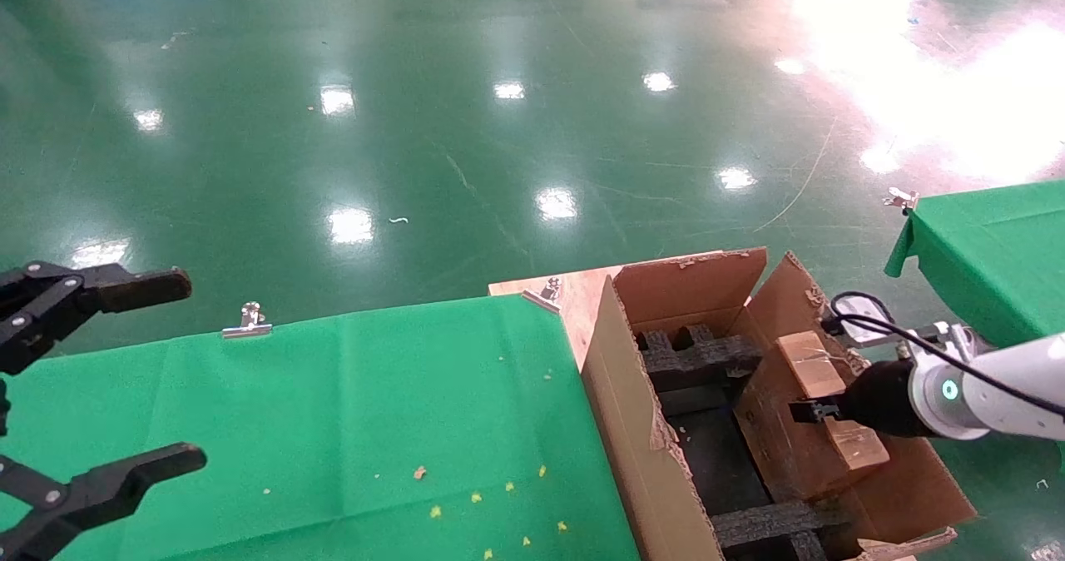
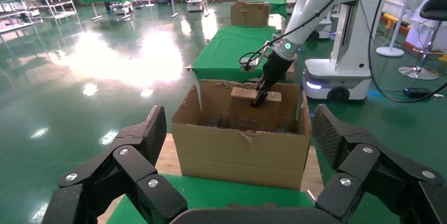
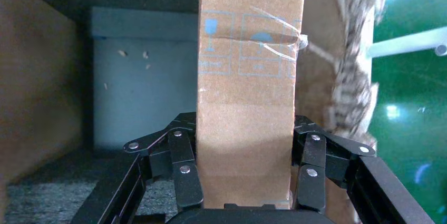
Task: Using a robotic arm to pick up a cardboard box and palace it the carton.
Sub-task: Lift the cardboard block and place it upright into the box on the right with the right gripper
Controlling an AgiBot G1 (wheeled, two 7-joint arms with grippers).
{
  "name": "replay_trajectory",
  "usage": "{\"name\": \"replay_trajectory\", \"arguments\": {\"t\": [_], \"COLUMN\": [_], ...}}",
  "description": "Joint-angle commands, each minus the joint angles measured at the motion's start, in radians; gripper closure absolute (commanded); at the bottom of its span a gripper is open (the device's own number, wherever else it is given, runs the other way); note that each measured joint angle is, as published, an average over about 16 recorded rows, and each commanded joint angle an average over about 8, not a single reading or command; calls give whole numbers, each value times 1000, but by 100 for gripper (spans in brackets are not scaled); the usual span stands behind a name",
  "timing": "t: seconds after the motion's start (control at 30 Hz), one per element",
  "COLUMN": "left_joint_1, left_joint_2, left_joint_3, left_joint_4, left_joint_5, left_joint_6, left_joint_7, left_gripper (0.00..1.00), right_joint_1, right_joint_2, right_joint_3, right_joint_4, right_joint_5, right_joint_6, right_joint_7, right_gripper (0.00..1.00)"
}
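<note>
Next, my right gripper should lower the cardboard box, held on edge, further into the large carton, between the black foam inserts, along the carton's side point(image 1: 766, 437) nearest the arm; it's too early to release it.
The small brown cardboard box point(image 1: 809, 359) hangs from my right gripper inside the right side of the large carton point(image 1: 614, 394), its upper edge above the rim. My right gripper point(image 1: 814, 412), on the white robotic arm point(image 1: 998, 382) with its green ring, is shut on the box's middle. In the right wrist view the fingers point(image 3: 184, 166) clamp both faces of the taped box point(image 3: 248, 76). The left wrist view shows the carton point(image 2: 237, 153), the box point(image 2: 243, 110) and the right gripper point(image 2: 259, 96) from afar. My left gripper point(image 1: 166, 374) is open and empty over the green table, far left.
Black foam inserts point(image 1: 699, 353) line the carton's bottom. The carton stands on a wooden board point(image 1: 574, 295) beside the green-clothed table point(image 1: 374, 411), which has metal clips point(image 1: 247, 321) and yellow crumbs. A second green table point(image 1: 990, 253) stands at the right. Glossy green floor lies beyond.
</note>
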Motion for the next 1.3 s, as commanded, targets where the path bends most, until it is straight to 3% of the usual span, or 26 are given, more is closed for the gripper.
{"name": "replay_trajectory", "arguments": {"t": [0.03,0.57,0.8,1.2,1.23,1.3], "left_joint_1": [0,0,0,0,0,0], "left_joint_2": [0,0,0,0,0,0], "left_joint_3": [0,0,0,0,0,0], "left_joint_4": [0,0,0,0,0,0], "left_joint_5": [0,0,0,0,0,0], "left_joint_6": [0,0,0,0,0,0], "left_joint_7": [0,0,0,0,0,0], "left_gripper": [0,0,0,0,0,0], "right_joint_1": [-21,-104,-124,-128,-128,-129], "right_joint_2": [8,-17,-70,-163,-167,-174], "right_joint_3": [-5,-26,-31,-15,-13,-10], "right_joint_4": [-2,-127,-242,-435,-444,-462], "right_joint_5": [1,99,174,312,319,333], "right_joint_6": [28,172,200,182,180,179], "right_joint_7": [6,-106,-228,-458,-471,-498], "right_gripper": [100,100,100,100,97,74]}}
